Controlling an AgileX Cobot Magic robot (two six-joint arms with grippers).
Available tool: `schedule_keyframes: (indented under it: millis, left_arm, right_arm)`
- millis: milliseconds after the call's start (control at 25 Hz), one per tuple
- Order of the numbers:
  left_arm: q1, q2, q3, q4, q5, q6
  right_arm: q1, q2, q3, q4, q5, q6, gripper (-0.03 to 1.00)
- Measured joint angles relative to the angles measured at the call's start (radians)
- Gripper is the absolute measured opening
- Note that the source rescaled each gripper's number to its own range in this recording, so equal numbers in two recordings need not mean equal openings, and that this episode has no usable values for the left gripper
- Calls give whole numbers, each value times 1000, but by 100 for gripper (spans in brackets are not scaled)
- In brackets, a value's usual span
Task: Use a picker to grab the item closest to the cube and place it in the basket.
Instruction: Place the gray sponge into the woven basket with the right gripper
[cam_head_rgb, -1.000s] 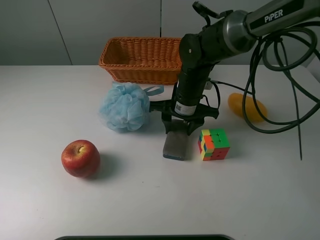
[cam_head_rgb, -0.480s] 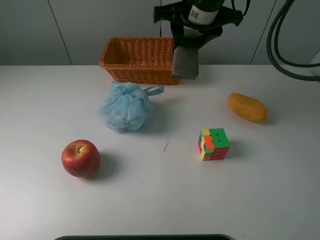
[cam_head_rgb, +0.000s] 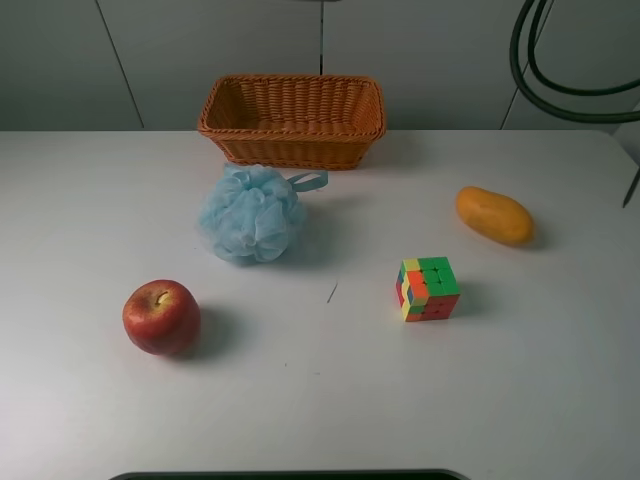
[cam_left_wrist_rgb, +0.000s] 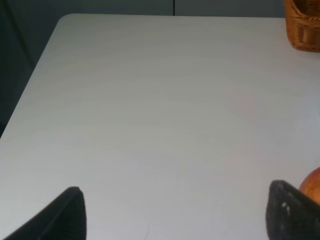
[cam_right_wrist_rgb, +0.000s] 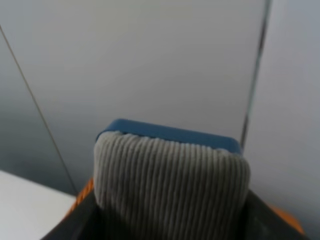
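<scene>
I should release the grey felt block, now held high in front of the wall, from my right gripper inside the wicker basket, straight (cam_head_rgb: 261, 119) behind the light-blue bath pouf.
The orange-brown wicker basket (cam_head_rgb: 290, 120) stands at the back of the white table and looks empty in the exterior view. The multicoloured cube (cam_head_rgb: 428, 288) sits right of centre. The picker arm is out of the exterior view; only its black cables (cam_head_rgb: 560, 75) hang at the top right. In the right wrist view my right gripper (cam_right_wrist_rgb: 170, 212) is shut on the item (cam_right_wrist_rgb: 170, 185), a grey ribbed felt block with a blue base, held high in front of the wall, with orange basket edges (cam_right_wrist_rgb: 85, 191) just below. My left gripper (cam_left_wrist_rgb: 175, 215) is open and empty over bare table.
A fluffy light-blue bath pouf (cam_head_rgb: 250, 213) lies in front of the basket. A red apple (cam_head_rgb: 161, 317) sits front left and shows at the left wrist view's edge (cam_left_wrist_rgb: 312, 186). A yellow-orange mango (cam_head_rgb: 494, 215) lies at the right. A basket corner (cam_left_wrist_rgb: 305, 25) shows in the left wrist view.
The right gripper lifted the item from beside the cube, carried it up and back over the basket's right end, then rose out of the exterior view. Nothing else moved.
</scene>
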Motion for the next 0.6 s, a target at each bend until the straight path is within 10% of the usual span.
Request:
schedule_keyframes:
  millis: [360,600]
  left_arm:
    - [0,0,0,0,0,0]
    - [0,0,0,0,0,0]
  right_arm:
    - [-11,316,0,-41,-400,-2,0]
    - [-25,431,-49,-41,-437,-2,0]
